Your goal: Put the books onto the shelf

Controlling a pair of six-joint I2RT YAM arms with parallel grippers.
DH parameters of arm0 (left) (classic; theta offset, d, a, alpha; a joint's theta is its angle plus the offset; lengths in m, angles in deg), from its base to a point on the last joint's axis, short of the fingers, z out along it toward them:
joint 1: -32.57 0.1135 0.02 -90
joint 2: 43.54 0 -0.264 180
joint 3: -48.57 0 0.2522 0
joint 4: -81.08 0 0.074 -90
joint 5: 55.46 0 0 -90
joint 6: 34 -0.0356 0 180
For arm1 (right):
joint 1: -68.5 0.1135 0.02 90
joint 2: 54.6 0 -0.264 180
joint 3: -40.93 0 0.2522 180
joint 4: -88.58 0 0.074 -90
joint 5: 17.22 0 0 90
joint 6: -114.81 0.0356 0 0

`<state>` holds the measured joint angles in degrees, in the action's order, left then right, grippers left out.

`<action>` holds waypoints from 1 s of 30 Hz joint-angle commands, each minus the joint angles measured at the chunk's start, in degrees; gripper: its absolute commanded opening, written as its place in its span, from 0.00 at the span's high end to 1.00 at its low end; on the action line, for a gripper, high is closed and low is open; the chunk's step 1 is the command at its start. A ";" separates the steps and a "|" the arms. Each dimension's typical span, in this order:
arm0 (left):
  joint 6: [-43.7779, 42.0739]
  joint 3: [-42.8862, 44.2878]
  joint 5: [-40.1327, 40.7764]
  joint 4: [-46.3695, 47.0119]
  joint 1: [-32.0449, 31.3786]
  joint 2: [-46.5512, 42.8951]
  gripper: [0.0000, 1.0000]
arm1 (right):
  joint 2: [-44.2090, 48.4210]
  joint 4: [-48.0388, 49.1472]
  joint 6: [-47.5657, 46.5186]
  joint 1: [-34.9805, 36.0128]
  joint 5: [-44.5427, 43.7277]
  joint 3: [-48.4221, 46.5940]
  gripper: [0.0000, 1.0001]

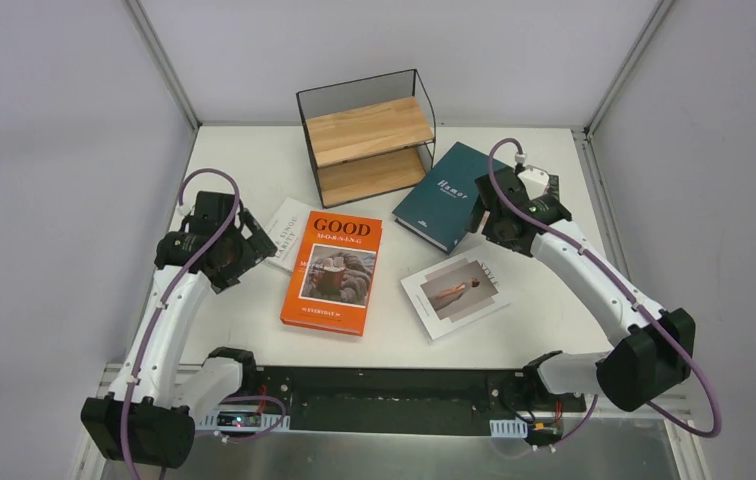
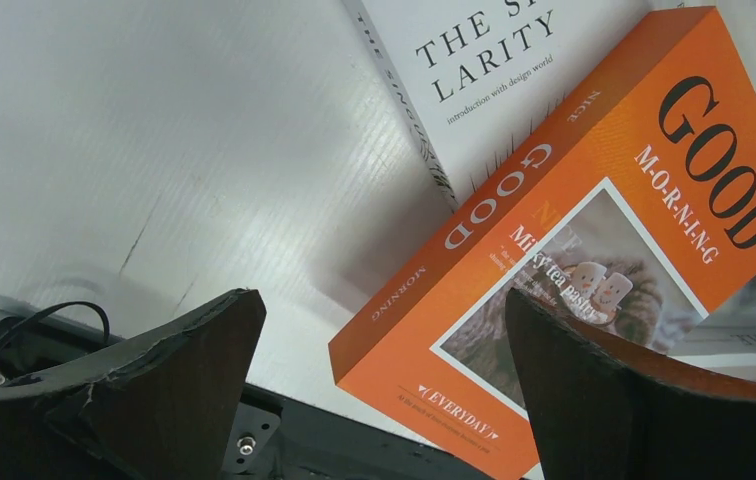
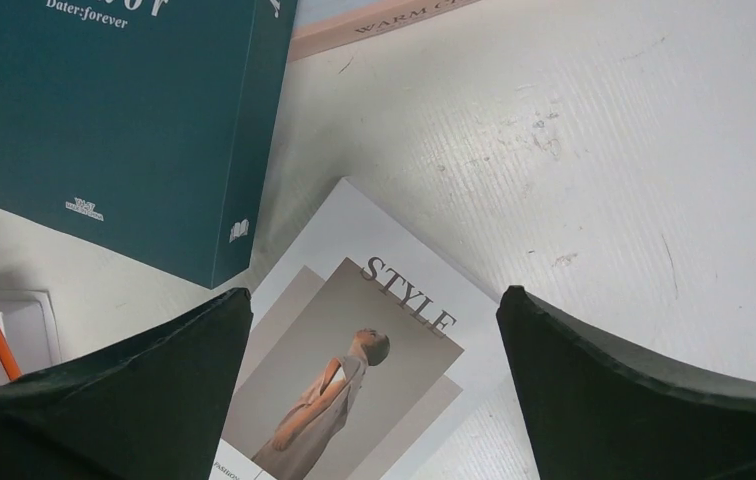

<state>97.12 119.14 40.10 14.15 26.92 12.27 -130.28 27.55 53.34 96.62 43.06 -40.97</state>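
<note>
I will close my right gripper on the near end of the teal book's spine [image 1: 460, 238] [image 3: 244, 205], by the small logo, with its fingers across the book's thickness.
The shelf [image 1: 366, 150] stands at the back of the table with both wooden boards bare. The orange "GOOD MORNING" book [image 1: 332, 272] lies flat in the middle, overlapping a white book [image 1: 289, 233]. Flat at the right are the dark teal book [image 1: 444, 195] and, nearer, the white "STYLE" book [image 1: 456, 290]. My left gripper [image 2: 384, 330] hangs open above the table by the orange book [image 2: 594, 250]'s near corner. My right gripper [image 3: 374, 320] is open over the STYLE book [image 3: 364, 370], beside the teal book [image 3: 114, 120]. Neither holds anything.
A pinkish book spine [image 3: 374, 25] shows beyond the teal book in the right wrist view. The white book [image 2: 474, 60] lies partly under the orange one. The black base rail [image 1: 384, 385] runs along the table's near edge. Grey walls enclose the table.
</note>
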 commanded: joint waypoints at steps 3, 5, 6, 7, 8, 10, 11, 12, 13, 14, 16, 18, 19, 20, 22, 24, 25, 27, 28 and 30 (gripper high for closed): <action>0.72 0.61 2.76 -1.89 -0.07 -3.43 0.01 | 4.83 3.21 0.68 0.01 1.51 3.36 0.00; -0.54 0.39 1.81 -1.83 -0.13 -3.46 0.01 | 5.86 4.84 0.48 -0.01 2.69 4.91 0.00; -1.59 0.28 0.96 -1.71 -0.14 -3.31 0.01 | 6.22 5.30 0.35 -0.04 3.30 5.43 0.00; -2.18 0.19 0.08 -1.60 -0.07 -3.01 0.01 | 6.51 5.78 0.28 -0.01 3.79 5.90 0.00; -2.95 0.03 -0.86 -1.50 -0.13 -2.77 0.01 | 6.65 6.09 0.29 0.00 4.30 6.25 0.01; -3.87 -0.49 -2.52 -1.04 -0.15 -2.52 0.01 | 6.93 6.73 0.18 0.01 5.60 6.80 0.00; -4.34 -0.91 -3.74 -0.50 -0.22 -2.58 0.01 | 7.21 7.01 0.01 0.01 6.29 7.10 0.00; -4.98 -1.38 -5.12 0.47 -0.30 -2.78 0.01 | 7.56 7.67 -0.20 -0.02 6.92 7.64 0.00; -5.66 -1.84 -7.53 1.56 -0.63 -3.28 0.01 | 8.01 8.49 -0.58 -0.04 7.62 8.40 0.00; -6.12 -2.57 -9.40 2.86 -1.27 -4.08 0.01 | 8.68 9.51 -0.96 0.00 8.44 9.27 0.01; -6.95 -4.10 -12.26 5.64 -3.69 -6.15 0.01 | 10.14 11.74 -1.97 -0.19 10.60 11.21 0.02; -7.64 -5.00 -11.68 7.41 -7.87 -7.81 0.01 | 11.60 13.60 -2.50 -1.27 14.60 12.66 0.03; -7.53 -5.19 -10.62 7.76 -10.07 -7.77 0.01 | 12.35 14.58 -2.52 -2.32 17.51 13.47 0.03; -7.50 -5.17 -10.16 8.16 -11.89 -7.37 0.01 | 13.42 15.89 -2.58 -3.96 21.00 14.83 0.03; -7.03 -4.70 -9.37 9.02 -16.50 -5.89 0.01 | 14.91 18.96 -1.88 -8.03 29.36 17.05 0.03; -6.74 -3.90 -7.31 10.34 -22.02 -4.13 0.01 | 15.81 22.39 -0.77 -12.65 37.58 19.01 0.03; -6.66 -3.17 -5.17 10.65 -25.00 -2.92 0.01 | 15.81 24.15 0.03 -14.89 41.00 19.80 0.03; -7.06 -0.98 -0.30 10.76 -31.22 0.10 0.01 | 14.80 27.12 1.47 -18.81 47.28 20.76 0.04; -6.99 0.26 1.78 10.80 -33.63 1.78 0.01 | 13.80 27.95 2.07 -19.85 48.54 20.82 0.04; -6.62 2.35 4.75 11.12 -37.17 4.40 0.01 | 11.62 29.83 2.84 -21.33 50.22 21.08 0.04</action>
<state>91.11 116.41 36.76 23.07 -4.57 13.05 -116.19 49.70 53.54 77.89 81.38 -20.39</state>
